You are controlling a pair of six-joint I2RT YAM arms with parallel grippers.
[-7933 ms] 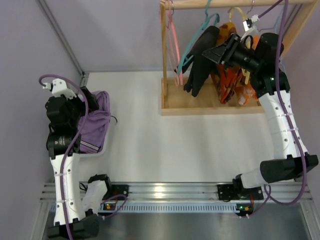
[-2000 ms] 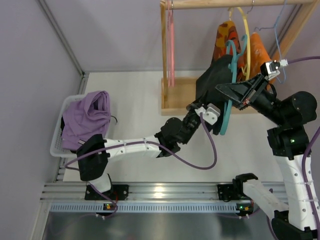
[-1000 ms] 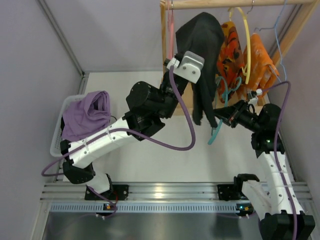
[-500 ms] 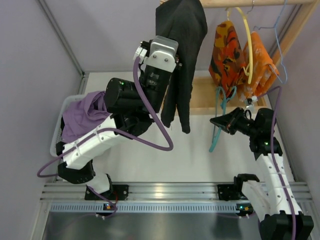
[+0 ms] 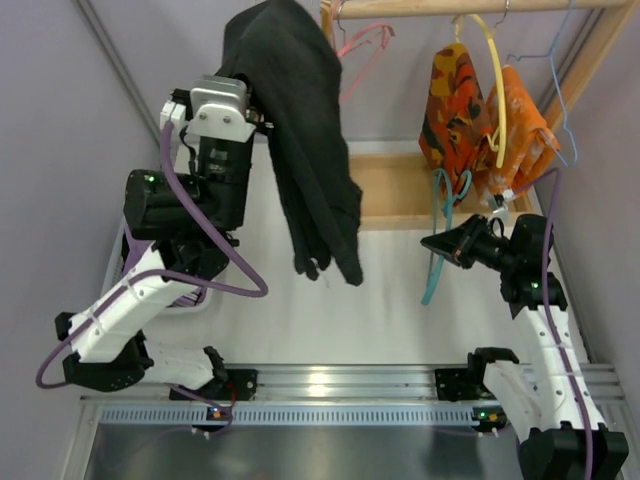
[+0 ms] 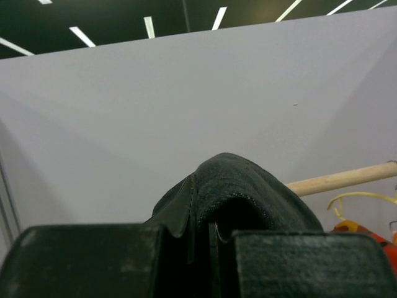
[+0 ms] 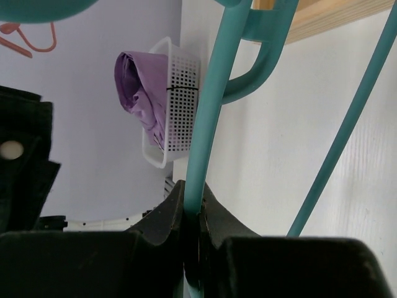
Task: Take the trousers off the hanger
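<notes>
Next, my left gripper releases the black trousers on top of the purple garment in the white basket (image 5: pixel 178 252).
The black trousers (image 5: pixel 300 130) hang free of the hanger, high over the table's left half. My left gripper (image 6: pixel 208 242) is shut on their folded top edge (image 6: pixel 248 192). In the top view the cloth drapes down beside the left wrist (image 5: pixel 222 108) and hides the fingertips. The teal hanger (image 5: pixel 435 240) is bare and hangs low in front of the rack. My right gripper (image 5: pixel 445 243) is shut on one of its arms; the right wrist view shows that arm (image 7: pixel 211 105) pinched between the fingers of the right gripper (image 7: pixel 193 217).
The wooden rack (image 5: pixel 400 195) stands at the back right. From its rail hang orange garments (image 5: pixel 460 100) on a yellow hanger, a pink hanger (image 5: pixel 360 45) and a blue wire hanger (image 5: pixel 560 70). A white basket (image 7: pixel 177 93) with a purple garment (image 7: pixel 139 87) sits at the left.
My left arm has swung the trousers left and up, away from the rack and the hanger. The right gripper has lowered the bare hanger a lot and now holds still.
</notes>
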